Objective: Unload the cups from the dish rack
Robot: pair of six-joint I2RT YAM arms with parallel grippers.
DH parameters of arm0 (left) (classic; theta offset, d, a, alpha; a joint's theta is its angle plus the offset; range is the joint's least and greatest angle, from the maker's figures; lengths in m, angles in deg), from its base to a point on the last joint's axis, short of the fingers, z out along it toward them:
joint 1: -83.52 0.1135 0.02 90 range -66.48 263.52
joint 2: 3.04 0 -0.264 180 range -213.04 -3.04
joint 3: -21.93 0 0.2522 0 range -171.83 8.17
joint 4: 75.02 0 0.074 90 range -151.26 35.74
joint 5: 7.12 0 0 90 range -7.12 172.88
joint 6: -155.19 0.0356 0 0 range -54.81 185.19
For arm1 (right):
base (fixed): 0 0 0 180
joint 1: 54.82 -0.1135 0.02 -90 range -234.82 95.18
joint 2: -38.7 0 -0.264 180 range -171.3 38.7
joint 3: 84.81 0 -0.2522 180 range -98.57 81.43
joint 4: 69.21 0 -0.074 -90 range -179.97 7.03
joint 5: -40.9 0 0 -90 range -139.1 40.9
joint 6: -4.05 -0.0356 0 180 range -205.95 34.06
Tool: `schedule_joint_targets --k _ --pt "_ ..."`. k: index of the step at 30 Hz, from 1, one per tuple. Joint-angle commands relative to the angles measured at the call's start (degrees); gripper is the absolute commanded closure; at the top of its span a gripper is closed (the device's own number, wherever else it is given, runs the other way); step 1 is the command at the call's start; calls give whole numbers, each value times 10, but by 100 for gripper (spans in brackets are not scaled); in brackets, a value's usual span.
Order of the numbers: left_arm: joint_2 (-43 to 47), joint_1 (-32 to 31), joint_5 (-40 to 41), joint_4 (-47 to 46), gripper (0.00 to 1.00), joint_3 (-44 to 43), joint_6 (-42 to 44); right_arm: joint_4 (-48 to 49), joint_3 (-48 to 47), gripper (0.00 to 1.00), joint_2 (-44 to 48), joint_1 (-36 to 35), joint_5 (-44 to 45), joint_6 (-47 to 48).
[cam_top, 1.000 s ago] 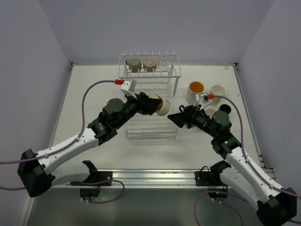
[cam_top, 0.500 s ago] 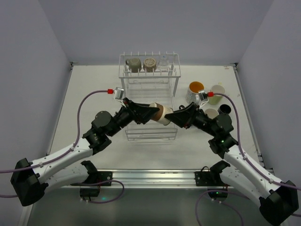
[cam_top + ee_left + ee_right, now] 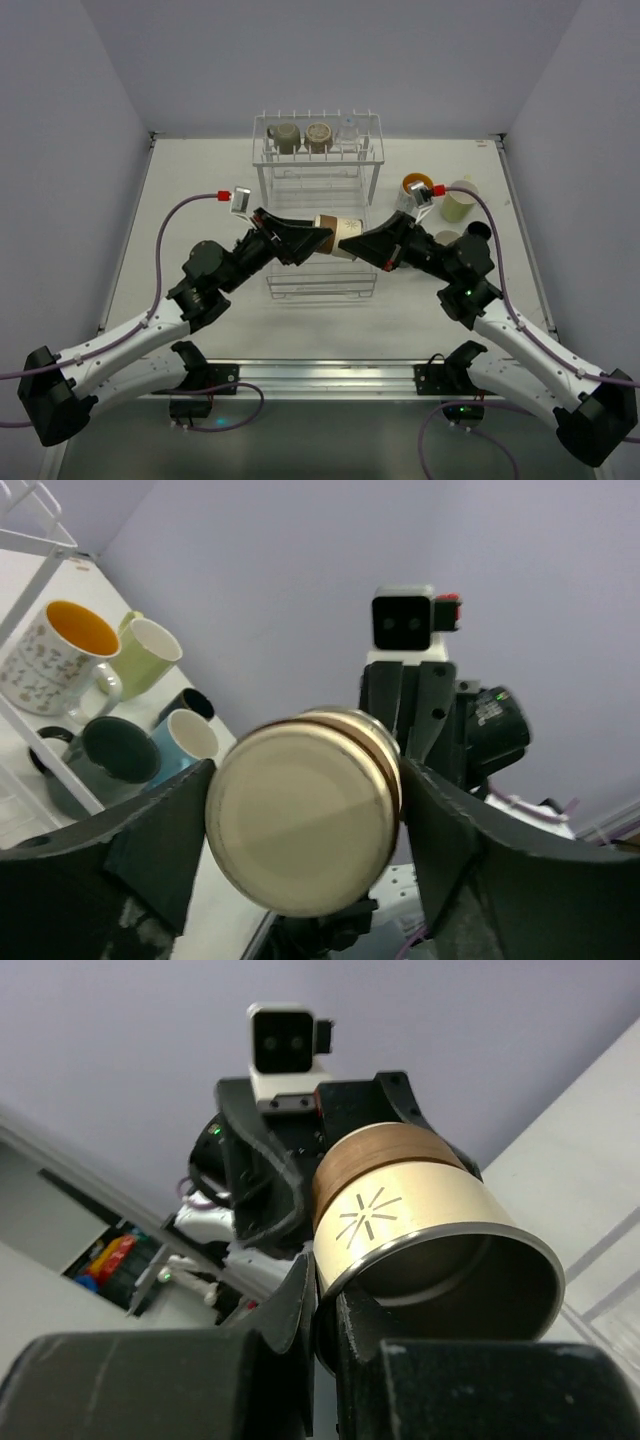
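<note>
Next, I release the tan cup, now hanging above the dish rack's lower basket, with my right gripper on the table (image 3: 406, 293) by the rack's front corner nearest the dark cup.
A tan cup with a brown band (image 3: 338, 236) hangs on its side above the dish rack's lower basket (image 3: 318, 294), between both grippers. My right gripper (image 3: 362, 246) is shut on the cup's rim (image 3: 420, 1230), one finger inside and one outside (image 3: 325, 1305). My left gripper (image 3: 320, 238) stands open around the cup's base (image 3: 300, 820), with a gap showing beside the right finger (image 3: 445, 830). On the rack's upper shelf stand an olive cup (image 3: 284, 137), a brown cup (image 3: 319, 135) and a clear glass (image 3: 348, 130).
Right of the rack on the table stand a white cup with orange inside (image 3: 415, 188), a pale yellow-green cup (image 3: 461, 199) and a dark cup (image 3: 478, 231). The left wrist view also shows a dark green cup (image 3: 110, 755) and a light blue one (image 3: 188, 738).
The left arm held the cup while the right gripper moved in to meet it. The right gripper shut on the cup's rim, and the left jaws then opened around its base.
</note>
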Motion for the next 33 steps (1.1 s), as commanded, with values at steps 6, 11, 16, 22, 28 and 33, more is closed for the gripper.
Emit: schedule_joint_targets --k 6,11,16,22,28,33 --pt "101 -4 76 189 0 -31 130 -330 -110 100 46 3 131 180" --pt "146 -3 123 303 0 -73 189 -471 -145 100 65 3 181 219" --pt "178 -3 184 472 0 -145 288 -724 -200 100 63 3 355 269" --pt "203 -3 295 582 0 -140 348 -839 -173 100 34 2 472 248" --pt "205 -4 320 585 0 -117 359 -849 -163 100 -41 2 466 250" --pt "207 -3 336 580 0 -95 362 -836 -161 100 -109 2 478 257"
